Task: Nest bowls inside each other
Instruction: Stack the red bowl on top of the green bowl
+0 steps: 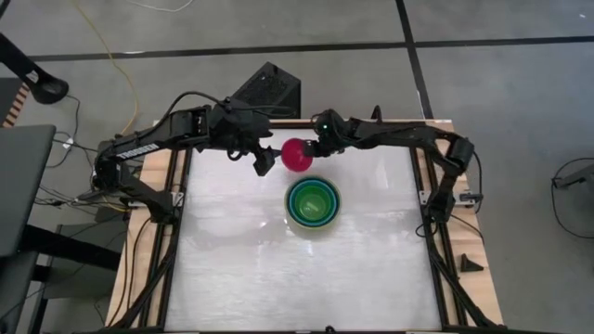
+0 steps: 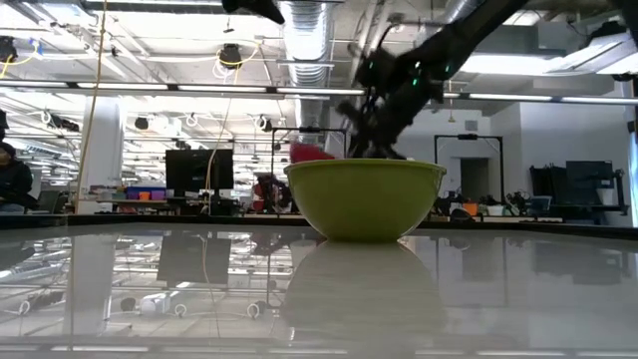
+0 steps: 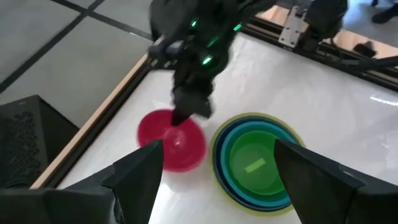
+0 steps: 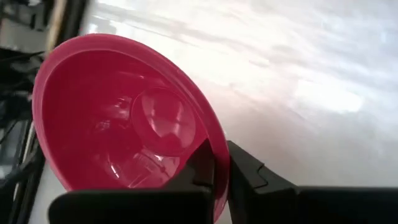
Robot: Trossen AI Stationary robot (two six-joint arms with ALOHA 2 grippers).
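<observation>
My right gripper needs to let go of the magenta bowl inside the bright green bowl [image 1: 316,204] at the center of the nested stack.
The small magenta bowl [image 1: 297,155] is near the table's far edge, with my right gripper [image 1: 312,148] shut on its right rim. It also shows in the right wrist view [image 4: 124,118] and the left wrist view [image 3: 177,143]. The other bowls sit nested on the table's middle: bright green [image 3: 252,165] innermost, then teal and dark blue rings, with the olive-green bowl [image 2: 364,194] outermost. My left gripper [image 1: 263,160] hangs open just left of the magenta bowl, touching nothing. My right gripper pinches the magenta bowl's rim [image 4: 211,134], one finger [image 4: 200,165] inside the bowl and the other outside. The fingers slant down from the table's right. The bowl is tilted, its opening turned toward the wrist, and in the low view it [image 2: 311,152] shows above the olive-green bowl's rim.
The nested stack [image 1: 312,204] stands just nearer than the magenta bowl. A black box [image 1: 269,91] sits beyond the table's far edge. The table's frame rails [image 1: 436,241] run along both sides. The near half of the white tabletop [image 1: 297,288] is bare.
</observation>
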